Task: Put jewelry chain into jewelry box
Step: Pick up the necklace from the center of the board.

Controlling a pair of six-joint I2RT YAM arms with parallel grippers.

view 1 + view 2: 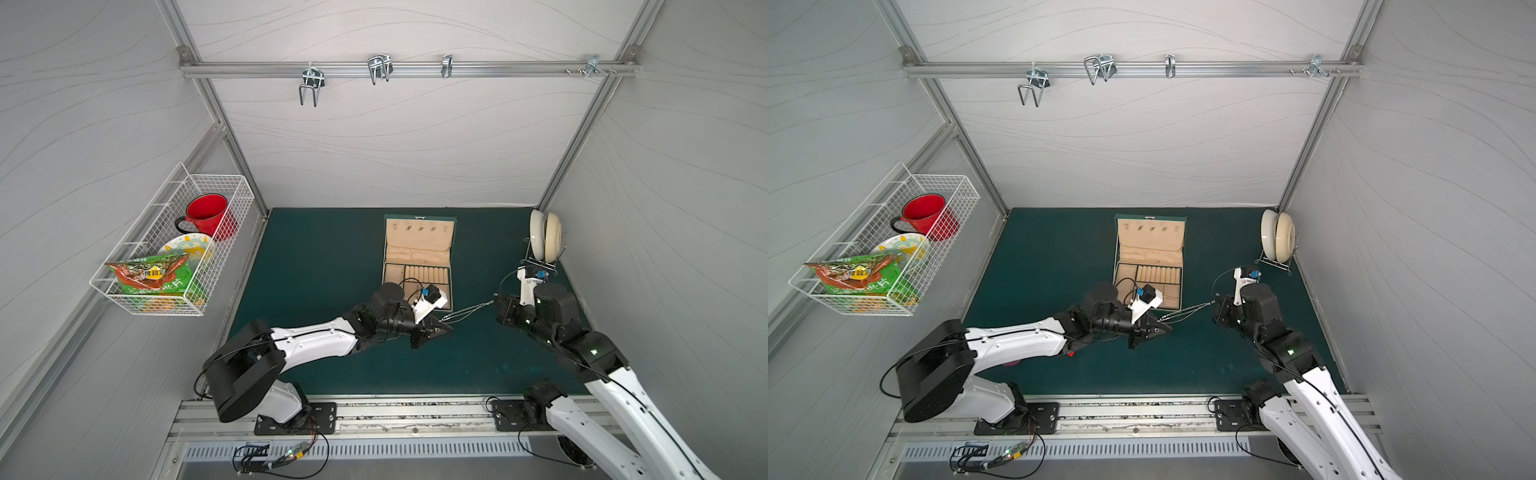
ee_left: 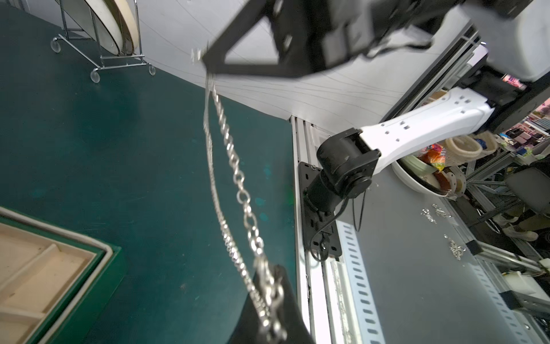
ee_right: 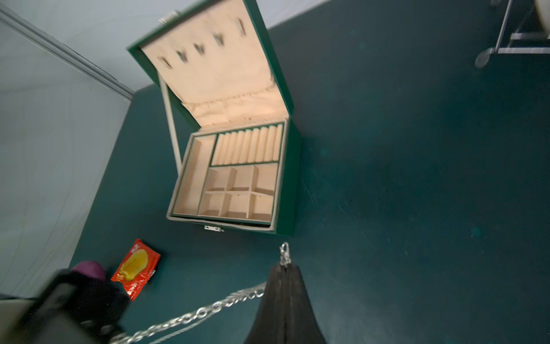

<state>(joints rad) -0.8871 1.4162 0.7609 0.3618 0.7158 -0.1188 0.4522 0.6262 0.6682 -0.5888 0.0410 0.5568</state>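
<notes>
My right gripper needs to open and take the chain again beside my left gripper [image 1: 446, 318], because the chain stretches from my left gripper to my right one, wider than a compartment.
The silvery jewelry chain [image 1: 471, 309] [image 1: 1187, 309] hangs stretched above the green mat between my two grippers. My left gripper [image 1: 446, 326] [image 1: 1167, 326] [image 2: 270, 312] is shut on one end of it. At the other end my right gripper [image 1: 496, 301] [image 1: 1216, 302] [image 3: 284, 268] is shut, with a clasp poking out past its tips. Both a coarse-link strand and a fine strand show in the wrist views [image 2: 238, 178] [image 3: 202, 312]. The dark green jewelry box [image 1: 417, 232] [image 1: 1150, 237] [image 3: 190, 178] stands open just behind the chain, its beige compartments holding nothing.
A white wire basket [image 1: 124, 286] on the left wall holds a red mug [image 1: 205, 218], a plate and a snack bag. White dishes stand in a wire rack [image 1: 544, 241] at the back right. A red sachet [image 3: 135, 268] and a purple object [image 3: 89, 268] lie under the left arm.
</notes>
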